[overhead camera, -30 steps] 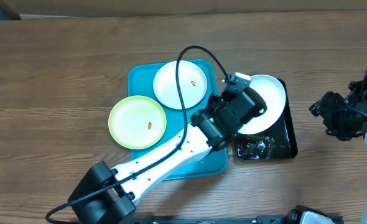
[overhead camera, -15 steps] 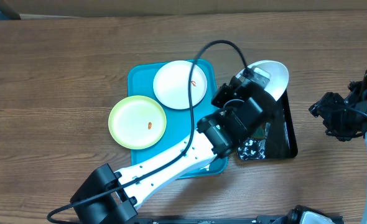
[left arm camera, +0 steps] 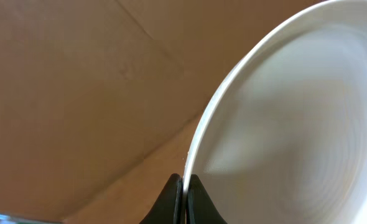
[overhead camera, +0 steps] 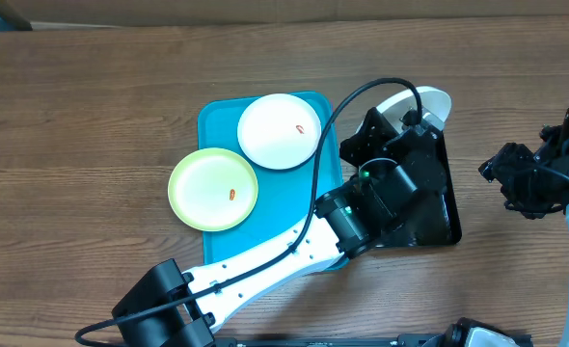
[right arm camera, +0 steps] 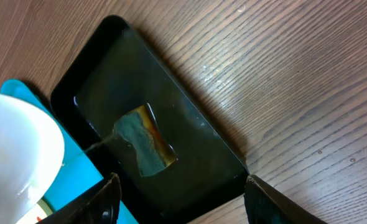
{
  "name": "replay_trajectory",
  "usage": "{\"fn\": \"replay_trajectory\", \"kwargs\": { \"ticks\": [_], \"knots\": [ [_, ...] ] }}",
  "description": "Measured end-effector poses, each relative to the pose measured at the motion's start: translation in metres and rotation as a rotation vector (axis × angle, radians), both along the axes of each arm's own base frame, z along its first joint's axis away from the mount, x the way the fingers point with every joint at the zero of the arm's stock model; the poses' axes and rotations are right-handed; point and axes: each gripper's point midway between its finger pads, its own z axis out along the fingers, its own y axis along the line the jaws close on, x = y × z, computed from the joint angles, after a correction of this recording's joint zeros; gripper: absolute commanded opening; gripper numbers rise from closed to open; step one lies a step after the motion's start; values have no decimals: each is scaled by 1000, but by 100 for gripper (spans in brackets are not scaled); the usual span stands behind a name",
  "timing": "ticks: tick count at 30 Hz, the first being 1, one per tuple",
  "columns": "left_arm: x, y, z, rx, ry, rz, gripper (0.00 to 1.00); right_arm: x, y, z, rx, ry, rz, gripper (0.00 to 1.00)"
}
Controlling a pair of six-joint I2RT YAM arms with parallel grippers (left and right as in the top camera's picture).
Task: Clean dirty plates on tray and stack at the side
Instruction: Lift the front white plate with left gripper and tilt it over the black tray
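The white plate, now tilted above the black tray's far end, in my left gripper should be let go on the bare table [overhead camera: 114, 197] next to the yellow-green plate, opposite the black tray.
My left gripper [overhead camera: 416, 118] is shut on the rim of a white plate [overhead camera: 431, 100] and holds it tilted on edge above the far end of the black tray. The left wrist view shows the jaws [left arm camera: 183, 185] pinching the plate's rim [left arm camera: 295, 124]. On the turquoise tray [overhead camera: 217, 125] lie a white plate [overhead camera: 280, 130] and a yellow-green plate [overhead camera: 213, 189], each with a small orange-red smear. My right gripper [overhead camera: 526, 183] is open and empty at the table's right side, away from the plates; its fingers [right arm camera: 183, 205] frame the black tray's corner.
A glossy black tray [overhead camera: 444, 217] sits right of the turquoise tray; in the right wrist view [right arm camera: 202, 168] a small green-brown piece [right arm camera: 145, 143] lies in it. My left arm crosses the turquoise tray's near right part. Bare wooden table lies all around.
My left gripper has raised the white plate off the black tray, tipped it up on edge, and carried it toward the far right. The right arm has not moved.
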Motion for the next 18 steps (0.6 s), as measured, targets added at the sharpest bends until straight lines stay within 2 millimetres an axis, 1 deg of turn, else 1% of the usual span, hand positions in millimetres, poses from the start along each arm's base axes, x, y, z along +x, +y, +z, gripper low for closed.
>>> {"fn": "replay_trajectory", "kwargs": {
  "ticks": [6,18],
  "knots": [
    [0,3,2,60,-10,3,4,0,0,0,-1,-2,0,65],
    [1,4,2,67,-13,8,4,1,0,0,-1,-3,0,66]
  ]
}}
